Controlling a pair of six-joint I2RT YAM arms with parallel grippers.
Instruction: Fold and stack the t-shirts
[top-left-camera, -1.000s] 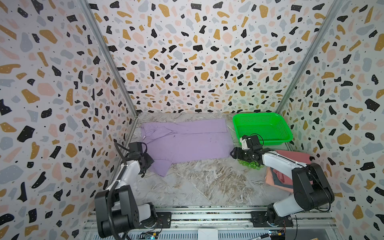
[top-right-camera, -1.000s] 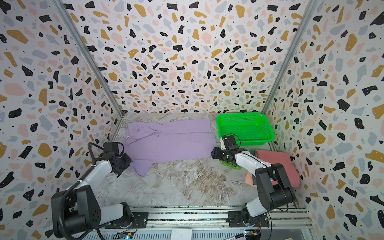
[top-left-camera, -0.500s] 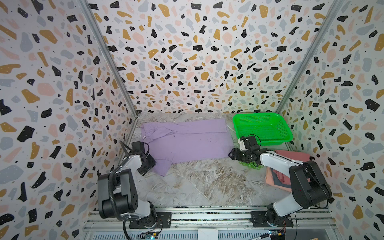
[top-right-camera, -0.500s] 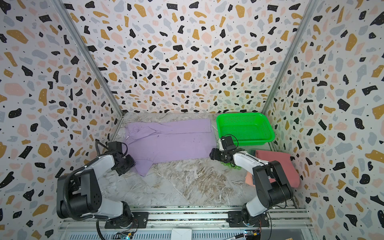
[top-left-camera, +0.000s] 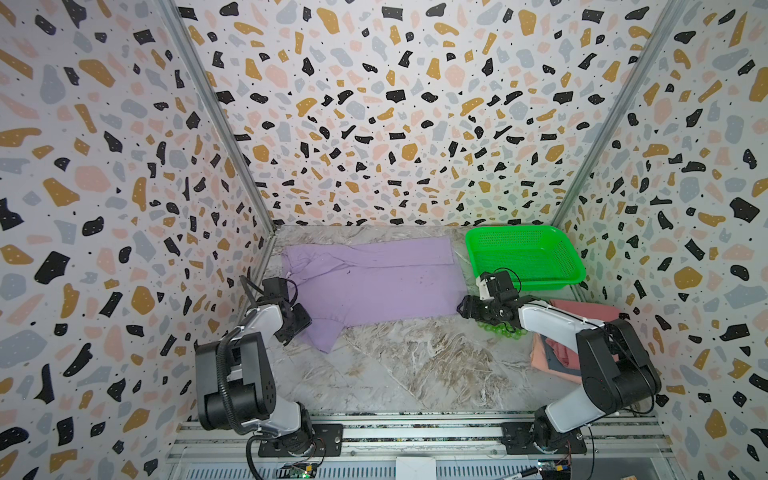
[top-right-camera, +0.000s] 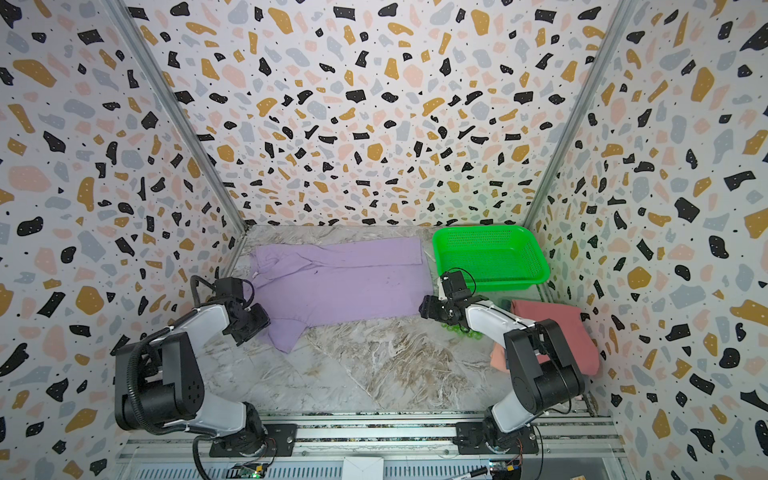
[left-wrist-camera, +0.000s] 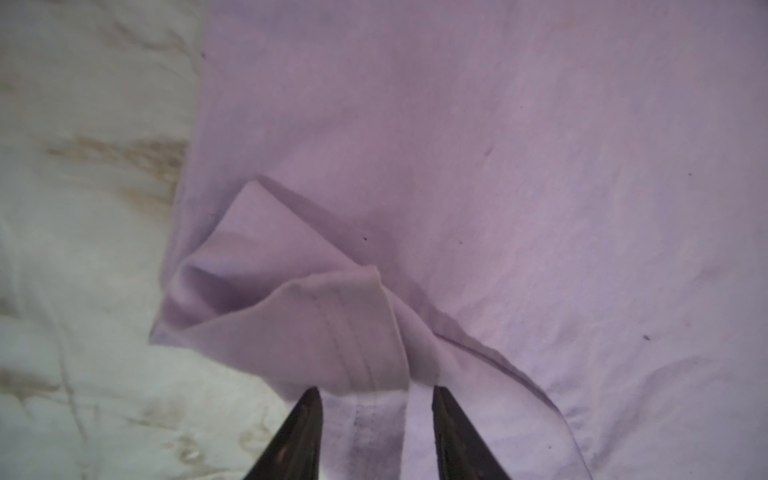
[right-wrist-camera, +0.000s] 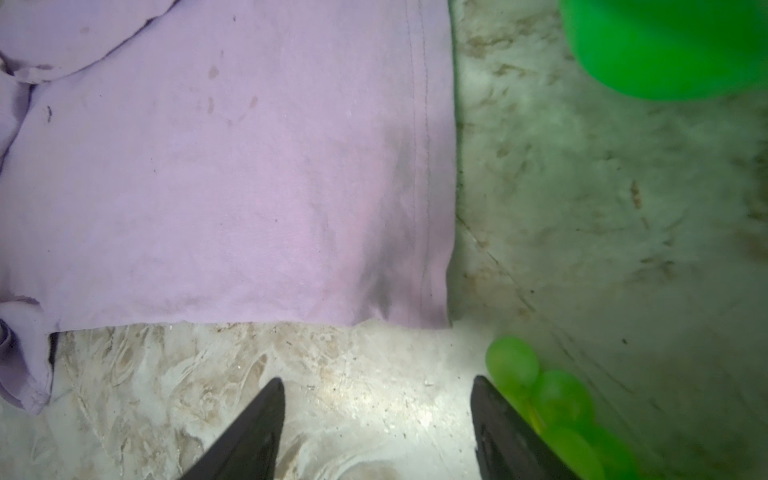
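Observation:
My left gripper will spread the near sleeve flat and take its edge (left-wrist-camera: 340, 277) before folding, because the sleeve's hemmed edge is folded over itself by the shoulder of the t-shirt.
A large lavender t-shirt (top-left-camera: 374, 282) (top-right-camera: 340, 282) lies spread flat at the back of the table, its near sleeve pointing toward the front. My left gripper (top-left-camera: 305, 322) (top-right-camera: 262, 320) sits low at that sleeve. In the left wrist view its jaws (left-wrist-camera: 376, 392) stand apart, and the sleeve's hemmed edge (left-wrist-camera: 316, 332) lies loose and folded over between them. My right gripper (top-left-camera: 463, 309) (right-wrist-camera: 378, 382) is open over bare table, just off the shirt's hem corner (right-wrist-camera: 432, 307). Folded pink and salmon t-shirts (top-left-camera: 582, 309) (top-right-camera: 552, 324) are stacked at the right, partly hidden by the right arm.
A green mesh basket (top-left-camera: 540, 284) (top-right-camera: 498, 284) stands at the back right. A cluster of small green balls (top-left-camera: 498, 330) (right-wrist-camera: 552, 399) lies right beside the right gripper's fingers. The patterned side walls stand close to both arms.
My left gripper has opened and let the sleeve go, and its arm has drawn in a little. The right gripper has barely moved.

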